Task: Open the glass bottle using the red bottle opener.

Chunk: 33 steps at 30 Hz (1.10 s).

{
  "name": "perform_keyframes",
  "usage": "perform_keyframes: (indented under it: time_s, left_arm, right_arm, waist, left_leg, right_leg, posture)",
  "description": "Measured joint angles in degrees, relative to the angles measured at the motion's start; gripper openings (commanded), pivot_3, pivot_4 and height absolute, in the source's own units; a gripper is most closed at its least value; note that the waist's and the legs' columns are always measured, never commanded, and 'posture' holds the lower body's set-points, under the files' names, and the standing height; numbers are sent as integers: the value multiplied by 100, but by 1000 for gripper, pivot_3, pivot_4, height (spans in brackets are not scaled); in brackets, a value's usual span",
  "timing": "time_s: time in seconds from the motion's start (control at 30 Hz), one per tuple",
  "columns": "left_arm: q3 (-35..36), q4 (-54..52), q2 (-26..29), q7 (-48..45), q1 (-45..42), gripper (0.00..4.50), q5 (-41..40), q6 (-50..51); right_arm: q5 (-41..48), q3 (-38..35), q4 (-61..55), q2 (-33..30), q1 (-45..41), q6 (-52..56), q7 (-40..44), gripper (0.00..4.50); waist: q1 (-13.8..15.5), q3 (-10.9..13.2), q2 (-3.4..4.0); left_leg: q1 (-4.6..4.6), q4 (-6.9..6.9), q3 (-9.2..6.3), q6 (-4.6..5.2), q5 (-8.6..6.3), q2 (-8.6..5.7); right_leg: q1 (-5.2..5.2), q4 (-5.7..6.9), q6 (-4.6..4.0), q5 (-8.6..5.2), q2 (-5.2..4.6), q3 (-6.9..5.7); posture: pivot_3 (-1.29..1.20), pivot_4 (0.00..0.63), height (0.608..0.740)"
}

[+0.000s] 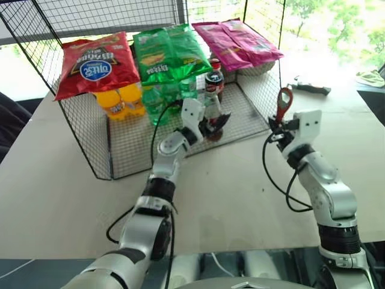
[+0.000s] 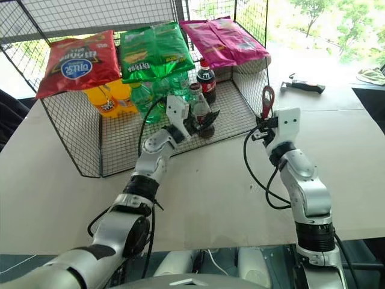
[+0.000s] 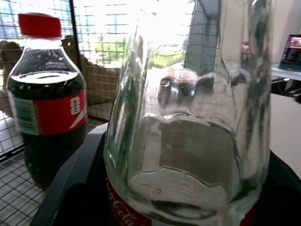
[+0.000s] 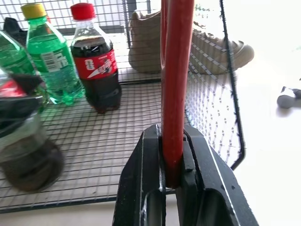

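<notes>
My left gripper holds the glass bottle low on its body. I need to stand the bottle outside the wire basket and grip its neck (image 2: 197,96) before opening it.
The glass bottle (image 2: 197,103), slim and clear with a red label and dark cola low down, is at the open front of the wire basket (image 2: 237,111). My left gripper (image 2: 202,121) reaches into the basket and is shut on the bottle's lower body. In the left wrist view the glass bottle (image 3: 188,117) sits between the black fingers (image 3: 66,188). To the right, above the table, my right gripper (image 2: 264,123) is shut on the handle of the red bottle opener (image 2: 267,100). The opener stands upright with its ring head on top, apart from the bottle. The right wrist view has the opener (image 4: 176,70) clamped between the jaws.
Just behind the glass bottle stands a fatter dark cola bottle (image 2: 206,81) with a red cap. Green bottles (image 2: 144,96) and orange bottles (image 2: 108,99) stand further left in the basket. Red (image 2: 75,63), green (image 2: 153,51) and pink (image 2: 222,39) snack bags lie above. A black-handled tool (image 2: 307,86) lies on the table at far right.
</notes>
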Motion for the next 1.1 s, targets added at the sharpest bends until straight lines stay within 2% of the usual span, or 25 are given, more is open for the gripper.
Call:
perform_keyframes:
  time_s: [0.13,0.23,0.37,0.6,0.67,0.73,1.1]
  left_arm:
    - [-377,-1559,395,-226,575,2713,-182,1002]
    - [-571,-2075,556,-258,971,2713,-198,1334]
    - [-797,-2230,610,-221,1375,2713,-40,1306]
    - [-785,-2230,535,-63,1376,2713,11,1236]
    - [-785,-2230,498,-96,1376,3741,-37,1241]
    - [-778,-2231,487,-139,1370,4470,-106,1234]
    - [-662,-2269,367,-241,1392,4470,-325,736]
  right_arm:
    - [-2,-239,176,-81,-126,-54,-1,0]
    - [-2,-347,302,-107,-167,-127,1,0]
    - [-3,-409,412,-98,-227,-174,3,0]
    - [-7,-386,412,-51,-246,-188,6,0]
    - [-18,-386,412,-51,-246,-197,8,0]
    - [-26,-386,416,-51,-246,-209,9,0]
    - [-32,-387,424,-53,-246,-240,14,0]
  waist:
    - [-49,-1,1]
    - [-64,-2,3]
    - [-61,-2,2]
    - [-51,-2,2]
    - [-51,-2,2]
    - [-50,-2,2]
    - [-49,-3,2]
  left_leg:
    - [11,3,3,0,0,3]
    - [22,2,10,0,0,7]
    - [23,2,13,0,0,7]
    - [21,3,13,0,0,6]
    - [20,3,14,0,0,6]
    - [22,3,14,0,0,6]
    - [23,5,15,1,0,6]
  right_leg:
    - [7,4,0,0,1,5]
    - [12,7,0,0,5,12]
    - [12,8,0,1,7,12]
    - [12,4,0,1,6,12]
    - [12,4,0,1,5,12]
    - [12,5,0,1,5,12]
    - [12,6,0,1,3,14]
  posture:
    - [0,150,740]
    - [0,150,740]
    - [0,150,740]
    - [0,150,740]
    - [0,150,740]
    - [0,150,740]
    - [0,150,740]
